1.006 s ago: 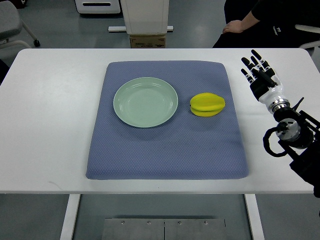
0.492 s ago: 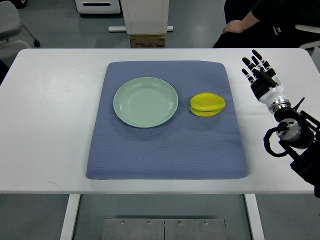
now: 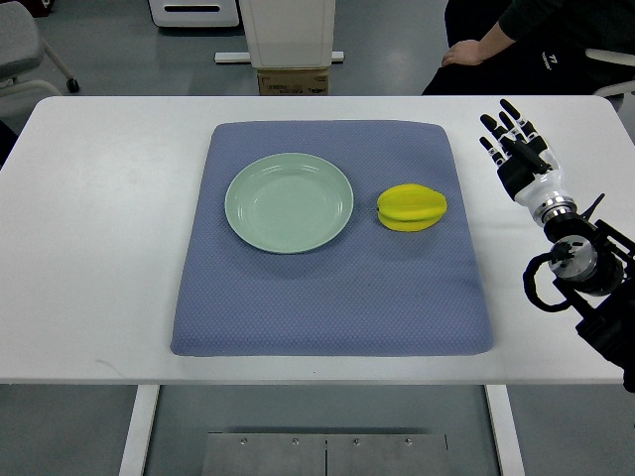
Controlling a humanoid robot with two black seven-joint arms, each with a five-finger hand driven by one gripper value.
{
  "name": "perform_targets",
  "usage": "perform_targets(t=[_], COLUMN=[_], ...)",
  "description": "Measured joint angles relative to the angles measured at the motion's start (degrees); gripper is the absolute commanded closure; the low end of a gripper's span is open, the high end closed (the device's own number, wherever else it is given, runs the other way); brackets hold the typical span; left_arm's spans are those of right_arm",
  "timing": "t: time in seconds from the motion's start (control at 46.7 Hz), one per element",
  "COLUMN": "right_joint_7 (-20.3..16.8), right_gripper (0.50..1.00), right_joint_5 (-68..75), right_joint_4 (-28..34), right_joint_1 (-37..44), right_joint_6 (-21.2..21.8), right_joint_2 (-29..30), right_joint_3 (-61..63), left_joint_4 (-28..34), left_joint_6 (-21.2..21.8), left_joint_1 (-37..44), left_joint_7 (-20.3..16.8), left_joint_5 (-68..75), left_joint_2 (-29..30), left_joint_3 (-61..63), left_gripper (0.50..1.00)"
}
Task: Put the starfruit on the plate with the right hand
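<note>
The yellow starfruit is next for my right gripper, which should go to it and close around the starfruit's end (image 3: pixel 429 206) that points away from the pale green plate.
A yellow starfruit (image 3: pixel 411 207) lies on the blue-grey mat (image 3: pixel 332 288), just right of the pale green plate (image 3: pixel 289 201), which holds nothing. My right hand (image 3: pixel 513 145) hovers over the white table to the right of the mat, its black-and-white fingers (image 3: pixel 508 124) stretched out and holding nothing. It is roughly a hand's length right of the starfruit and slightly farther back. The left arm does not show.
The white table (image 3: pixel 89 228) reaches bare to the left and right of the mat. A seated person (image 3: pixel 496 45) is at the far side, top right. A white pedestal and a cardboard box (image 3: pixel 292 77) stand behind the table.
</note>
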Motion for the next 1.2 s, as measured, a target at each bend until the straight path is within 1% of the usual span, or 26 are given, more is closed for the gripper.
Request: perform_targets(t=[0.685, 0.77, 0.963, 1.198], right_joint_7=[-0.2, -0.3, -0.4, -0.4], right_gripper=[0.500, 0.500, 0.500, 0.500], right_joint_5=[0.0, 0.0, 0.0, 0.1], right_joint_4=[-0.3, -1.7, -7.9, -9.4], right_joint_1=[0.1, 0.8, 2.6, 5.0], right_joint_6=[-0.3, -0.4, -0.3, -0.3], right_joint_2=[-1.0, -1.3, -1.2, -1.2], right_joint_3=[0.0, 0.0, 0.0, 0.2], left_joint_4=[0.0, 0.0, 0.0, 0.0], left_joint_6=[0.0, 0.0, 0.0, 0.0], left_joint_1=[0.0, 0.0, 0.0, 0.0], left_joint_7=[0.0, 0.0, 0.0, 0.0], left_joint_5=[0.0, 0.0, 0.0, 0.0], left_joint_2=[0.0, 0.0, 0.0, 0.0], left_joint_3=[0.0, 0.0, 0.0, 0.0], left_gripper=[0.500, 0.500, 0.500, 0.500])
